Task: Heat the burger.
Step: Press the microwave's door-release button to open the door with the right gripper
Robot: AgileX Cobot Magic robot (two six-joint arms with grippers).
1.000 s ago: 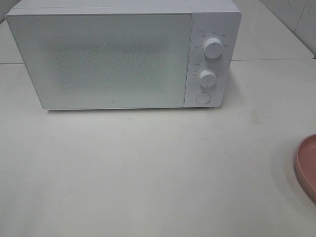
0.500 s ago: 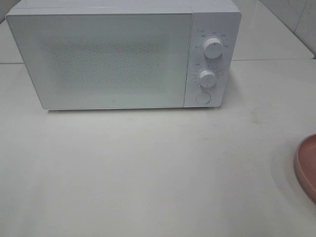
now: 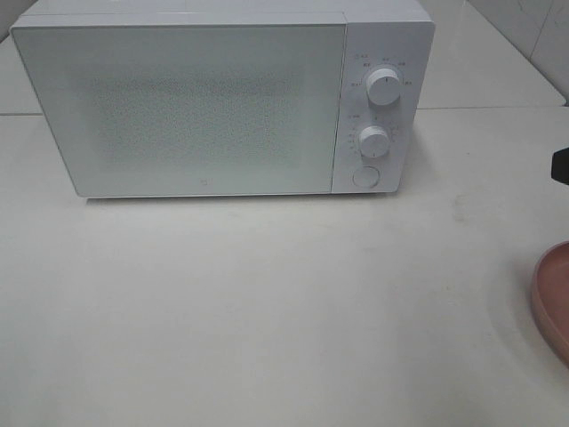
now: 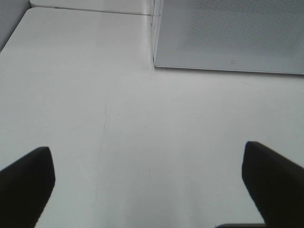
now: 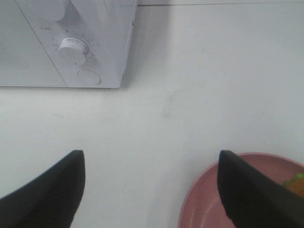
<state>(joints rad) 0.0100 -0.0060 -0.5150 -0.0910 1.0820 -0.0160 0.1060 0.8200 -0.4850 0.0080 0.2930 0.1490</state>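
The fingers of my right gripper should go to the microwave next and close just in front of the round button [image 3: 366, 177] [image 5: 89, 77] below the knobs, to press it.
Only a sliver of the burger [image 5: 297, 183] shows, green lettuce and a brown edge, on the pink plate [image 5: 202, 206] at the border of the right wrist view. My right gripper [image 5: 149, 190] hovers open just short of the plate, one finger [image 5: 256, 194] over its rim, nothing between the jaws. In the high view the burger is out of frame; the plate [image 3: 551, 298] peeks in at the right edge, with a dark part of my right arm [image 3: 561, 165] above it. My left gripper [image 4: 147, 185] is open over bare table near the microwave's left front corner.
A white microwave [image 3: 204, 98] stands at the back with its door shut. Two knobs [image 3: 383, 86] [image 3: 373, 140] and a round button [image 3: 364, 176] sit on its right panel. White tabletop [image 3: 267, 302] stretches in front of it.
A dark part of my right arm has come into the high view at the right edge. The microwave and plate have not moved.
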